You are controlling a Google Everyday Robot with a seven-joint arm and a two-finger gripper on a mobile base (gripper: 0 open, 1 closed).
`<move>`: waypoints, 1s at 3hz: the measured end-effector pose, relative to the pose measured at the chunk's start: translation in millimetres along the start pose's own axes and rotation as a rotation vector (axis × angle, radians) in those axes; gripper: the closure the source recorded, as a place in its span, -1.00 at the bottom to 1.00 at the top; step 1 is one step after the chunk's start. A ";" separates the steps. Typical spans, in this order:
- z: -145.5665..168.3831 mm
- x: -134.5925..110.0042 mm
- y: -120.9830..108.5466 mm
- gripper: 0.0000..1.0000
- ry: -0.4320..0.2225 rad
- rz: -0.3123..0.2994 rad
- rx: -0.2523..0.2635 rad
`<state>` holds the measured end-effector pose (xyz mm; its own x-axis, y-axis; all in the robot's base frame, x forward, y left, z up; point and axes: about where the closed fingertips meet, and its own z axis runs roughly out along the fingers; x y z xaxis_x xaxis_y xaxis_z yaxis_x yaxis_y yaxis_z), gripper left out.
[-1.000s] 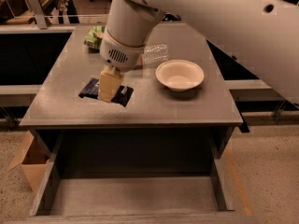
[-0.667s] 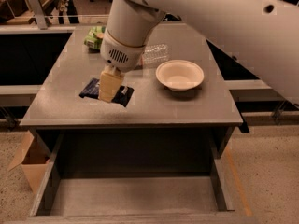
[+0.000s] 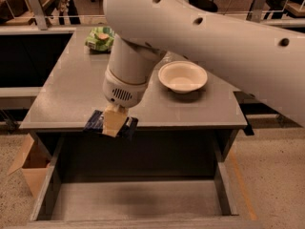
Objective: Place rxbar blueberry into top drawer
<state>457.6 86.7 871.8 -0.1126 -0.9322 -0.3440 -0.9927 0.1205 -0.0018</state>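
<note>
Next, my gripper releases the rxbar blueberry on the drawer's grey bottom [image 3: 118, 184], close to the middle and a little toward the cardboard box.
The rxbar blueberry [image 3: 94, 121], a flat dark navy wrapper, is held in my gripper [image 3: 114, 120] at the desk's front edge, sticking out on both sides of the tan fingers [image 3: 113, 120]. The gripper is shut on it and hangs just past the edge, above the open top drawer [image 3: 136, 200]. The drawer is pulled out below the desk, with a flat grey bottom and low side walls. My white arm fills the upper right and hides part of the desk top.
A white bowl [image 3: 183, 76] sits on the grey desk [image 3: 62, 94] to the right of my arm. A green chip bag [image 3: 100, 37] lies at the desk's back. A brown cardboard box [image 3: 29, 168] stands on the floor at the left.
The gripper has lifted the bar off the desk top and carried it toward the front edge, over the open drawer. The bowl and chip bag have not moved.
</note>
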 end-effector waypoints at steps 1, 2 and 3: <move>25.0 19.2 30.8 1.00 0.021 0.001 -0.036; 57.9 33.2 50.9 1.00 0.067 0.006 -0.069; 94.5 47.6 59.9 1.00 0.094 0.023 -0.102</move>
<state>396.8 81.7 766.5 -0.1342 -0.9580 -0.2534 -0.9885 0.1115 0.1020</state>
